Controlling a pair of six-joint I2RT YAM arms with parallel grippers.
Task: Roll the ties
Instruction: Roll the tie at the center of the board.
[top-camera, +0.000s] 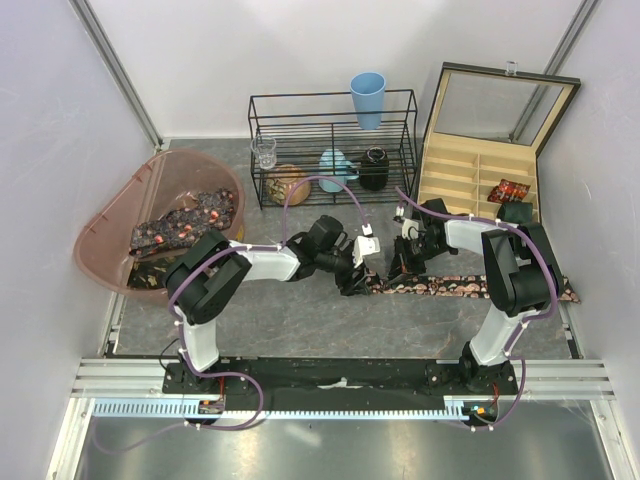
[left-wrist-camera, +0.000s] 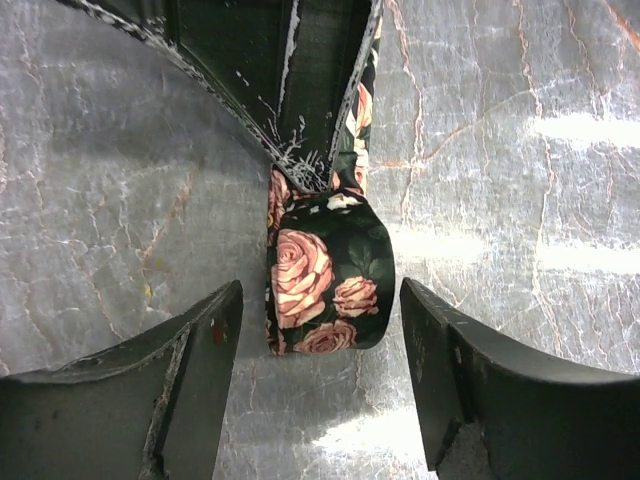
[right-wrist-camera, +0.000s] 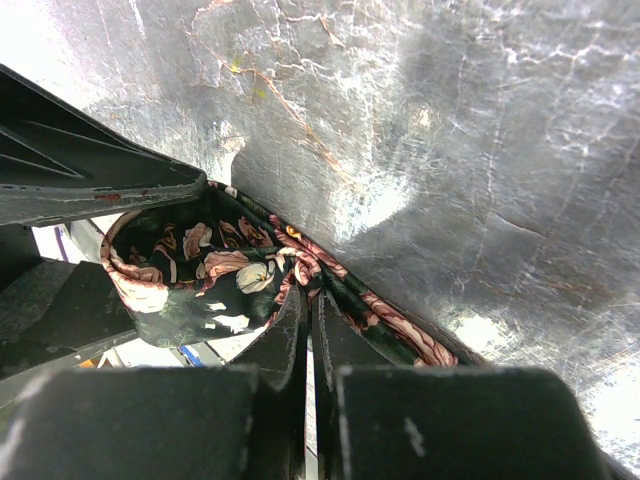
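The loop at the end of the tie stands loose and hollow, so the robot's left gripper should pinch the loop (left-wrist-camera: 332, 285) by its edges and push it toward the right gripper.
A dark tie with pink roses (top-camera: 470, 286) lies across the table from the middle to the right edge. Its left end is curled into a small loop (left-wrist-camera: 330, 275). My left gripper (left-wrist-camera: 320, 290) is open, with one finger on each side of the loop and not touching it. My right gripper (right-wrist-camera: 305, 295) is shut on the tie just behind the loop (right-wrist-camera: 180, 270); its dark fingers (left-wrist-camera: 300, 80) show at the top of the left wrist view. In the top view the left gripper (top-camera: 355, 275) and the right gripper (top-camera: 408, 264) meet at the tie's left end.
A pink-brown plastic tub (top-camera: 105, 225) at the left holds more ties (top-camera: 185, 225). A wooden compartment box (top-camera: 470, 175) at the back right holds a red rolled tie (top-camera: 509, 190) and a dark green one. A black wire rack (top-camera: 333, 145) with a blue cup, a glass and jars stands at the back.
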